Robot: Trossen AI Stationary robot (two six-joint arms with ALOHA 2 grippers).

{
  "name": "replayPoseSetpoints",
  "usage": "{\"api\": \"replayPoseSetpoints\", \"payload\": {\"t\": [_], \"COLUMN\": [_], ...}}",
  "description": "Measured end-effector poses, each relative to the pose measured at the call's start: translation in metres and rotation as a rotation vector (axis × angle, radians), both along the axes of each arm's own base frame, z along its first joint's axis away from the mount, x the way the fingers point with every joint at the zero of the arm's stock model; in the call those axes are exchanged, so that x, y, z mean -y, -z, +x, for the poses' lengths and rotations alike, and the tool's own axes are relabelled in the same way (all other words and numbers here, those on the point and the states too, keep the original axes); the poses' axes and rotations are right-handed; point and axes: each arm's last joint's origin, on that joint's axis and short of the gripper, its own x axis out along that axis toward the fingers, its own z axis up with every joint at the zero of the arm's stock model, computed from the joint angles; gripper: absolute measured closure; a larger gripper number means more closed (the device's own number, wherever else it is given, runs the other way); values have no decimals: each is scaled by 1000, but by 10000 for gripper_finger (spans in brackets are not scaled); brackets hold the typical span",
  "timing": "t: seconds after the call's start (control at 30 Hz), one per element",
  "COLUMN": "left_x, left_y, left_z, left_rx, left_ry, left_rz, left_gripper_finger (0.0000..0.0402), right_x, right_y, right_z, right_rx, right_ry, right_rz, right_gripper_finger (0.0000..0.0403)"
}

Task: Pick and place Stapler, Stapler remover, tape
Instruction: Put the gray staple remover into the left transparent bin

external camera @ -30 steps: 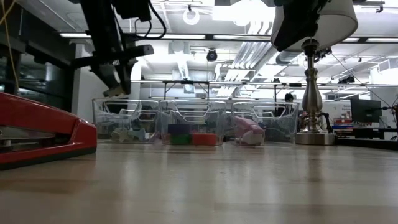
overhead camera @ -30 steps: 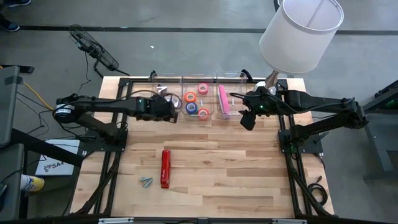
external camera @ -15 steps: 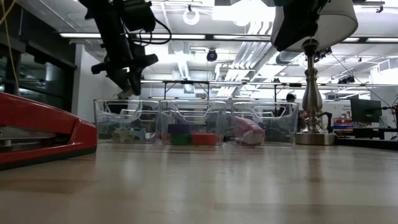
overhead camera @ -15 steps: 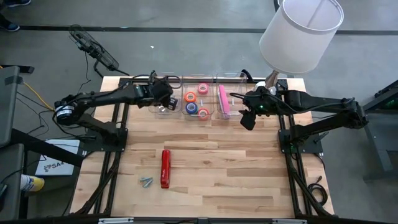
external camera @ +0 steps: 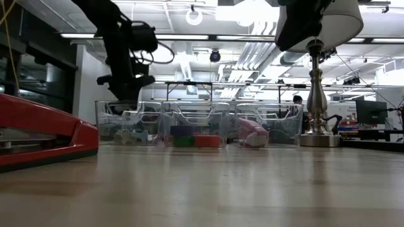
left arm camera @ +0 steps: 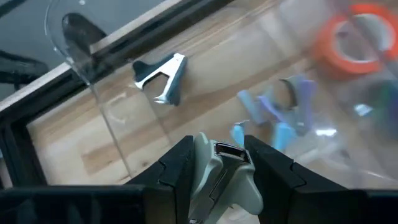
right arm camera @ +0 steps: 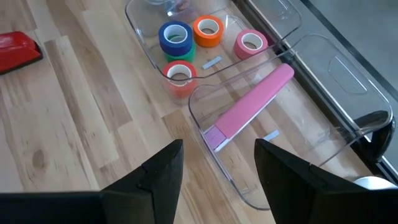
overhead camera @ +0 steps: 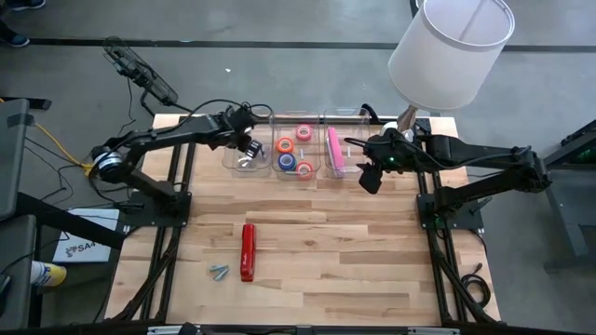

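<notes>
The pale stapler remover, now held over its clear bin, will be released by my left gripper against the light blue remover on its bin's bottom (overhead camera: 249, 157) (left arm camera: 240, 154).
Over the left clear bin (overhead camera: 231, 156) my left gripper (overhead camera: 250, 147) is shut on a pale stapler remover (left arm camera: 221, 171). Other stapler removers (left arm camera: 163, 78) lie on that bin's floor. The middle bin holds several tape rolls (overhead camera: 293, 149), among them blue, orange and pink ones (right arm camera: 186, 37). A pink stapler (right arm camera: 249, 106) lies in the right bin. A red stapler (overhead camera: 248, 251) and a small stapler remover (overhead camera: 219, 272) lie on the table. My right gripper (overhead camera: 371, 177) hangs open above the table beside the right bin, with nothing between its fingers. My left gripper pinches the pale stapler remover's two sides (left arm camera: 205, 155) between its two fingers. The fingers slant downward toward the bin's floor. The remover is lifted clear, above the bin, its metal part (left arm camera: 229, 149) toward the free ends of the fingers.
A lamp with a white shade (overhead camera: 452, 51) stands at the table's far right corner, over the right arm; its metal base (external camera: 315, 135) shows in the low view. The three clear bins line the far edge. Bare wood lies around the red stapler.
My left gripper has swung toward the table's far edge, to above the left bin, and has rolled at the wrist, carrying the stapler remover clear of the table. It has stayed shut on it.
</notes>
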Motion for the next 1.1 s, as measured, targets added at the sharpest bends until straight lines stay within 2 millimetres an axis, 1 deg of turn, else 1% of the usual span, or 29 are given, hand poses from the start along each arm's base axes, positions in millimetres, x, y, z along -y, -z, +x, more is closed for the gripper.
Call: {"api": "replayPoseSetpoints", "payload": {"t": [0.13,0.27,0.37,0.6,0.93,1.1], "left_x": [-13,-24,-28,-32,-33,-32], "left_y": [13,24,30,44,46,46], "left_z": [-2,0,5,11,12,12], "left_rx": [-15,30,62,47,44,44], "left_ry": [-51,-103,-101,-120,-120,-119], "left_rz": [-47,-104,-113,-136,-140,-143], "left_gripper_finger": [282,282,282,282,281,255], "right_x": [0,0,0,0,0,0], "right_y": [-1,-1,-1,-1,-1,-1], "right_z": [1,1,1,1,1,1], "right_rx": [12,15,15,16,16,16], "right_ry": [0,0,0,3,2,2], "right_rz": [-1,-1,-1,1,0,0], "right_gripper_finger": [214,214,214,214,214,214]}}
